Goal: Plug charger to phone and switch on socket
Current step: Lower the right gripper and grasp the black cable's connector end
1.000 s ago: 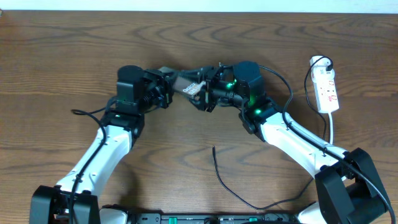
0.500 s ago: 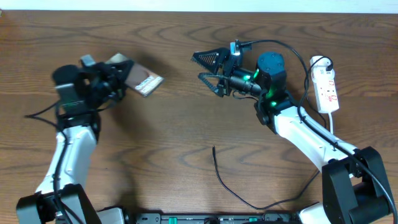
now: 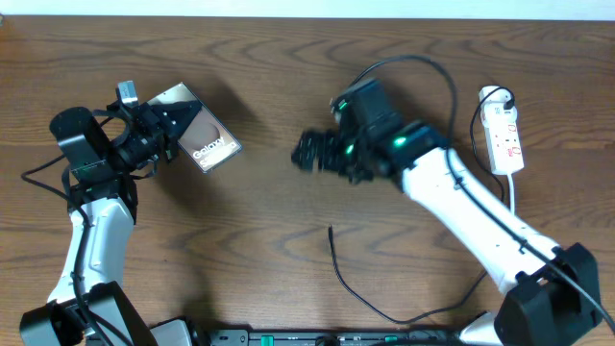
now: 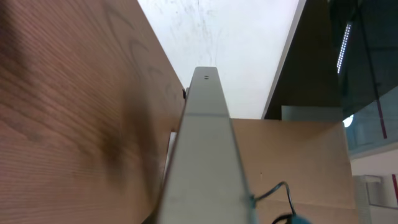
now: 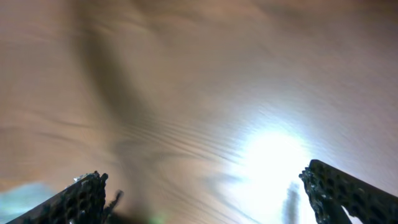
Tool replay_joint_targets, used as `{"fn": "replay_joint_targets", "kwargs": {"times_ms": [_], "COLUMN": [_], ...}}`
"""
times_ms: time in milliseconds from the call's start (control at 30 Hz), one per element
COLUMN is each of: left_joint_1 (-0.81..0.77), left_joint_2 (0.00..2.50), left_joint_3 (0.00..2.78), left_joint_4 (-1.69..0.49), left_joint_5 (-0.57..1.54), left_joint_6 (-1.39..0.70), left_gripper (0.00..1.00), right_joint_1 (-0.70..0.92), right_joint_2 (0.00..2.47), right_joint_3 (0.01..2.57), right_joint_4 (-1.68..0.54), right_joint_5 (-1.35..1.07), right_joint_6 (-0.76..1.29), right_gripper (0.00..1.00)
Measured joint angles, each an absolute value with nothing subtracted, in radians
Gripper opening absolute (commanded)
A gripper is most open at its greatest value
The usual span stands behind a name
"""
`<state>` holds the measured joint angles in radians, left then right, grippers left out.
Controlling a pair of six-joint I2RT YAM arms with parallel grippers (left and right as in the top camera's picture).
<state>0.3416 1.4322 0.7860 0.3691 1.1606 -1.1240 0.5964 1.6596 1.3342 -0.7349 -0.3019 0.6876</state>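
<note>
Next, my right gripper grabs the charger cable's loose end (image 3: 332, 239) (image 5: 291, 203) just behind its metal tip, because the metal tip must stay clear for the phone.
The phone (image 3: 197, 133), a dark glossy slab with white "Galaxy" text, is held at the upper left by my left gripper (image 3: 165, 123), which is shut on one end of it. In the left wrist view its grey edge (image 4: 205, 155) fills the middle. My right gripper (image 3: 309, 154) is blurred near the table's middle, open and empty, with its dark fingertips wide apart in the right wrist view (image 5: 211, 193). The charger cable (image 3: 338, 264) lies on the table at the lower middle, its free tip (image 3: 330, 229) pointing up. The white socket strip (image 3: 504, 135) lies at the far right.
A white cord (image 3: 511, 197) runs down from the socket strip. Thick black robot cables loop over the right arm (image 3: 413, 72). The table's far edge meets a white wall at the top.
My left arm has carried the phone from the middle to the upper left. My right gripper has swung away from the phone, turned downward and dropped toward the table's middle, blurred by motion.
</note>
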Motion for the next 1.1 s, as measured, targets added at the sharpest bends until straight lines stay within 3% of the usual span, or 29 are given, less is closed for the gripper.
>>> {"fn": "replay_joint_targets", "kwargs": {"times_ms": [167, 367, 833, 1100], "left_joint_1": [0.342, 0.342, 0.342, 0.342], "left_joint_2": [1.433, 1.432, 1.433, 1.433], "left_joint_3": [0.786, 0.786, 0.786, 0.786], "left_joint_4": [0.369, 0.369, 0.369, 0.369], "left_joint_5": [1.171, 1.173, 1.173, 1.173], "left_joint_6": [-1.11, -1.097, -1.091, -1.091], "left_gripper": [0.07, 0.07, 0.07, 0.07], "right_joint_1": [0.772, 0.861, 0.862, 0.878], "right_joint_2": [1.662, 1.663, 1.666, 1.722], "right_joint_3": [1.322, 1.22, 1.024, 1.017], "right_joint_4": [-0.871, -0.826, -0.73, -0.696], "right_joint_5": [-0.04, 0.084, 0.01, -0.013], "right_joint_6": [0.706, 0.817, 0.911, 0.933], "right_gripper": [0.99, 0.99, 0.99, 0.92]}}
